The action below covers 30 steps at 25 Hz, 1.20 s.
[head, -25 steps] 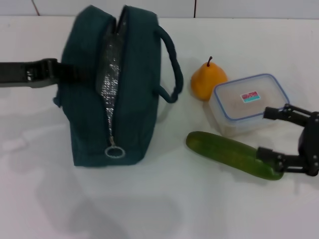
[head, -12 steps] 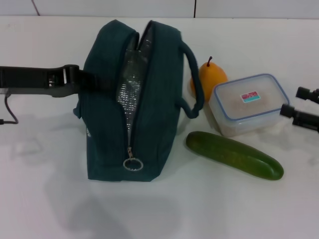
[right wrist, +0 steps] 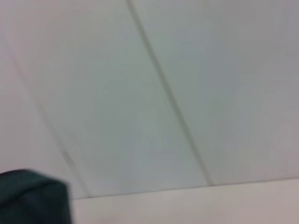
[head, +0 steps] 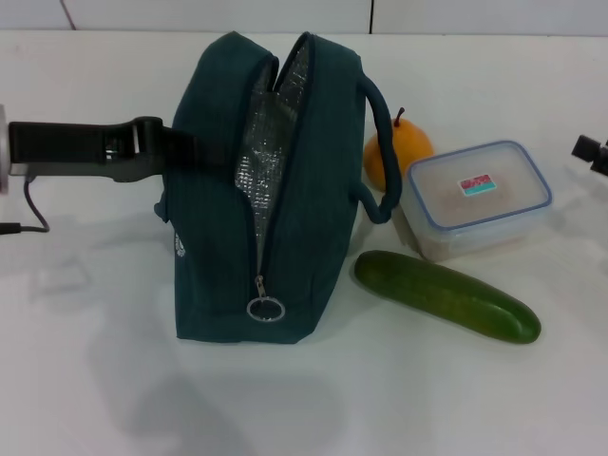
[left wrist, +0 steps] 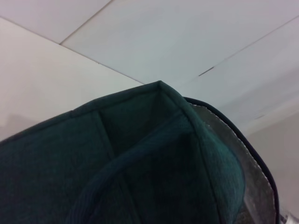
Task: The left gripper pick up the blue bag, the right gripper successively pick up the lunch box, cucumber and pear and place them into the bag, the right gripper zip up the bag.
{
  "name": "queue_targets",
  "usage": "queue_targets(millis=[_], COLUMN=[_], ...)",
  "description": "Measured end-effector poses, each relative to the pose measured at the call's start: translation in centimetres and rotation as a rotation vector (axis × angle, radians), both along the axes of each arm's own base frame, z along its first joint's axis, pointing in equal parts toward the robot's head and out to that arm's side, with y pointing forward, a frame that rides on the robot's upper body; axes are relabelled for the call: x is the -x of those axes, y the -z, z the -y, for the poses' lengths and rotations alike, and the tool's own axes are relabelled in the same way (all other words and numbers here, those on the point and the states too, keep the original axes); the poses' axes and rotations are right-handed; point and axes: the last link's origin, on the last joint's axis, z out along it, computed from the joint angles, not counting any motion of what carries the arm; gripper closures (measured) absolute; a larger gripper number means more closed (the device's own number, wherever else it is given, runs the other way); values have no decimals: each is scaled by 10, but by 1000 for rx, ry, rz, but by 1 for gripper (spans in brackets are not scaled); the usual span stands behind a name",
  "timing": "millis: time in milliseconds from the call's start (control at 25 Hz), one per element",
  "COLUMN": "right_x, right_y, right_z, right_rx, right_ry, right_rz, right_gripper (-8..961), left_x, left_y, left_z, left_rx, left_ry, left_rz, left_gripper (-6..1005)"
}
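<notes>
Next, I bring the fingers of my right gripper closed on the short side of the lunch box (head: 535, 171), the one that is farthest from the pear and the bag.
The dark blue bag (head: 313, 190) stands upright on the white table, its top zip open on a silver lining, with the zip ring (head: 265, 309) at the near end. My left gripper (head: 176, 152) is shut on the bag's left side. The bag fills the lower half of the left wrist view (left wrist: 140, 168). An orange pear (head: 416, 144) lies behind the bag's right handle. The clear lunch box (head: 475, 195) with a blue rim sits to the right of the pear. The green cucumber (head: 446, 296) lies in front of the box. My right gripper (head: 591, 152) shows only at the right edge, clear of the box.
The white table (head: 427, 399) runs back to a tiled wall. A black cable (head: 28, 214) hangs by my left arm. The right wrist view shows wall tiles and a corner of the bag (right wrist: 32, 198).
My left gripper has dragged the bag to the right, up close to the pear and cucumber. My right gripper has pulled back from the cucumber and lunch box to the right edge.
</notes>
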Motion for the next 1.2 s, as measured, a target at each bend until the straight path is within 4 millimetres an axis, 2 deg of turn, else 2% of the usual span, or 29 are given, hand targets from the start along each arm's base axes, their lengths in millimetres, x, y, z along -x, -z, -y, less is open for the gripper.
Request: queue_targets(millis=[120,360,640,760,1200], right_x=[-1,9,15,14,17], right_y=[2,21,50,56,61], right_z=[-8,-21,-19,-17,-14], right_rx=[11,72,123,134,152], right_ry=[61,127,175,193,192], right_rz=[-21,-85,-120,-122,-150], right_gripper=[83,83,86,91,112], left_x=[-1,-3,-7,-7,-8], left_y=[2,2,6,7,9], left_z=[-1,-5,-9,-9,-13], left_rx=[2,-6,4,3,-5], left_ry=[6,9,17,20,31], left_rz=[-5,-6,7,7,-2], left_gripper=[956,956,956,956,957])
